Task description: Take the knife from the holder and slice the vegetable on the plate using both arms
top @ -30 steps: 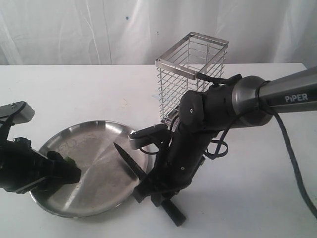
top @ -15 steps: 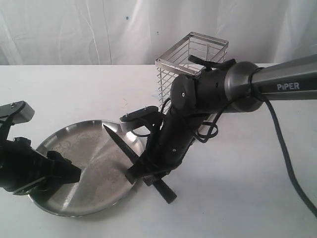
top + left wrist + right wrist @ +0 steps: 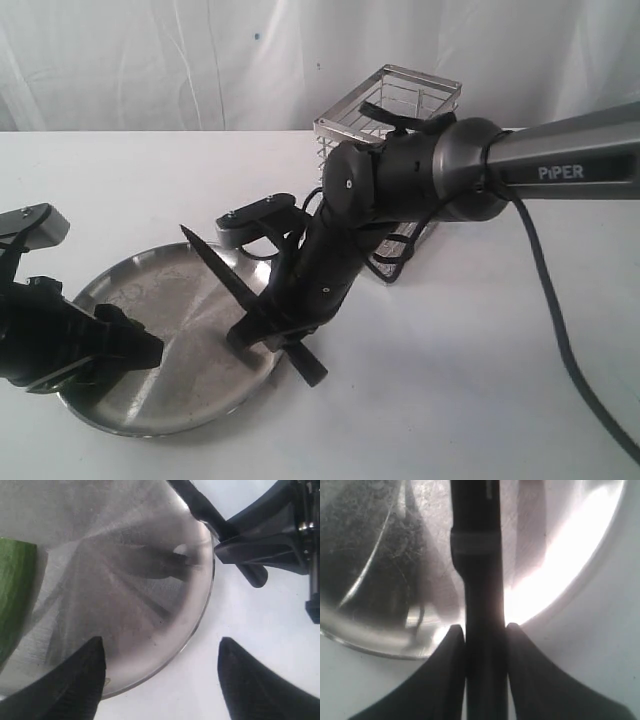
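The knife is clamped close to its blade in my right gripper, so I need to rest it on the plate's rim and take it nearer the handle's end (image 3: 308, 368).
The black knife (image 3: 225, 275) is tilted over the right part of the steel plate (image 3: 165, 300), tip up and toward the left. My right gripper (image 3: 272, 335) is shut on its handle, and the handle's end sticks out below. In the right wrist view the fingers (image 3: 447, 665) clamp the knife (image 3: 475, 555) above the plate (image 3: 375, 555). My left gripper (image 3: 135, 345) sits open at the plate's left rim. Its wrist view shows the green vegetable (image 3: 12, 590) on the plate (image 3: 125, 580), beside the left gripper (image 3: 162, 680), not between the fingers. The wire holder (image 3: 400, 110) stands behind the right arm.
The bulky grey and black right arm (image 3: 420, 185) reaches across in front of the holder, with a cable (image 3: 560, 330) trailing over the white table (image 3: 480, 400). A white curtain hangs behind the table.
The right arm has swung left and carried the knife from the plate's right edge to over its right half. The left gripper has stayed where it was.
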Robot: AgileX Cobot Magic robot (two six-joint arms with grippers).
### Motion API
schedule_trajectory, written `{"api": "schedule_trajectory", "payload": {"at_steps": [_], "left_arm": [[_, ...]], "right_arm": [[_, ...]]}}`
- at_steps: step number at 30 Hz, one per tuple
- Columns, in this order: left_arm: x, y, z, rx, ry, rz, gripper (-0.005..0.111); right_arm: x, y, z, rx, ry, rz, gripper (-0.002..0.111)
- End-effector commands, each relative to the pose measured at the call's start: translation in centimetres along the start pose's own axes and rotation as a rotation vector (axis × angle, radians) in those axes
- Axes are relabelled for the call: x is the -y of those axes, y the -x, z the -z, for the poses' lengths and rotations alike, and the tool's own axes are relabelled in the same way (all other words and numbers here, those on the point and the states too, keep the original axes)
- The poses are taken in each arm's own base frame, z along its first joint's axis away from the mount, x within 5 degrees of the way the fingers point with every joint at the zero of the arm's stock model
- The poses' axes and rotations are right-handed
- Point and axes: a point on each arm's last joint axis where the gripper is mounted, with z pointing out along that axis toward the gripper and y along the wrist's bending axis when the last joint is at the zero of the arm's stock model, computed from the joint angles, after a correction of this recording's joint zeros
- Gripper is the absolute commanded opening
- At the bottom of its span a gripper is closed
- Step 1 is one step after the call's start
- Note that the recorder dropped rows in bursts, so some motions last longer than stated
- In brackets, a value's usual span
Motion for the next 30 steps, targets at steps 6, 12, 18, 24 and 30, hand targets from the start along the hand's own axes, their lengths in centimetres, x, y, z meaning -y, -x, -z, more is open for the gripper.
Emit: {"api": "schedule_trajectory", "payload": {"at_steps": [6, 12, 18, 24, 30], "left_arm": [[0.1, -0.2, 0.1, 0.003, -0.009, 0.012, 0.067], [0.1, -0.2, 0.1, 0.004, -0.008, 0.012, 0.067], [0.1, -0.2, 0.1, 0.004, -0.008, 0.012, 0.067], [0.1, -0.2, 0.1, 0.004, -0.008, 0.012, 0.067], [0.1, -0.2, 0.1, 0.004, -0.008, 0.012, 0.067]], "right_arm": [[-0.2, 0.1, -1.3, -0.027, 0.027, -0.014, 0.007], [-0.3, 0.3, -1.0, -0.042, 0.040, -0.011, 0.007], [-0.5, 0.9, -0.5, -0.051, 0.055, 0.007, 0.030], [-0.5, 1.0, -0.4, -0.049, 0.056, 0.006, 0.038], [-0.6, 1.1, 0.0, -0.041, 0.056, 0.009, 0.038]]}}
